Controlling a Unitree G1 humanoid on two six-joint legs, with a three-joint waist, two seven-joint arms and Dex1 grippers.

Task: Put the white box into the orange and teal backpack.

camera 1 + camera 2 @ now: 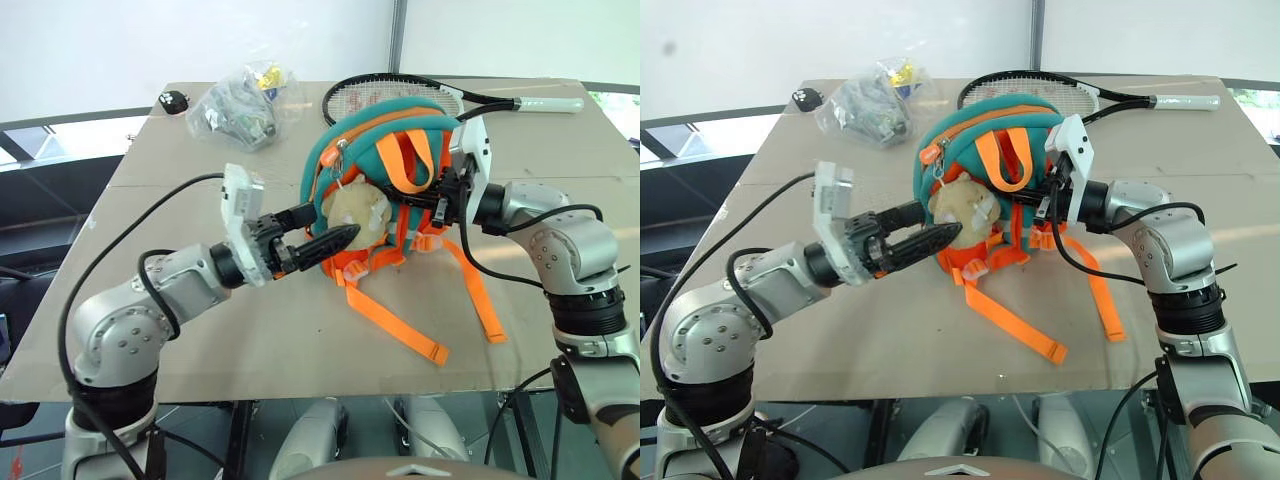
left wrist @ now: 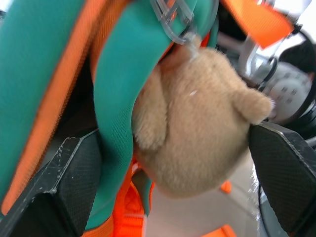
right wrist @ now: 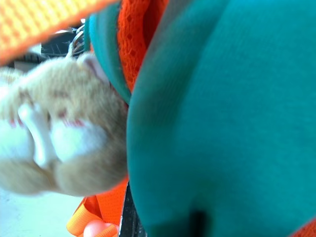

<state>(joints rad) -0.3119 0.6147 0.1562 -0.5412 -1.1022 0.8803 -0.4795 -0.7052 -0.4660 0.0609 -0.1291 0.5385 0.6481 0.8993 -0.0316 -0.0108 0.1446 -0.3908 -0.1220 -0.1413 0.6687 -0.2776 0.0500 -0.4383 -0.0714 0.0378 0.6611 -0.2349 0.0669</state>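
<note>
My left gripper's fingers straddle both the plush toy and the backpack's teal band, so my left gripper needs to back off and pinch only the plush toy's body (image 1: 966,212).
The orange and teal backpack (image 1: 365,135) stands propped upright in the middle of the table, straps facing me. A tan plush toy (image 1: 355,215) hangs from its zip side. My right gripper (image 1: 440,197) reaches in from the right and is shut among the orange shoulder straps (image 1: 420,160), holding the backpack up. My left gripper (image 1: 322,230) points at the plush toy from the left and is open. In the left wrist view its black fingers (image 2: 64,182) stand on either side of the plush toy (image 2: 197,143) and the teal band. The white box is out of view.
A clear plastic bag (image 1: 240,105) of small items lies at the back left, with a small black object (image 1: 173,100) beside it. A tennis racket (image 1: 400,92) lies behind the backpack. Loose orange webbing (image 1: 395,320) trails toward the table's front edge (image 1: 300,385).
</note>
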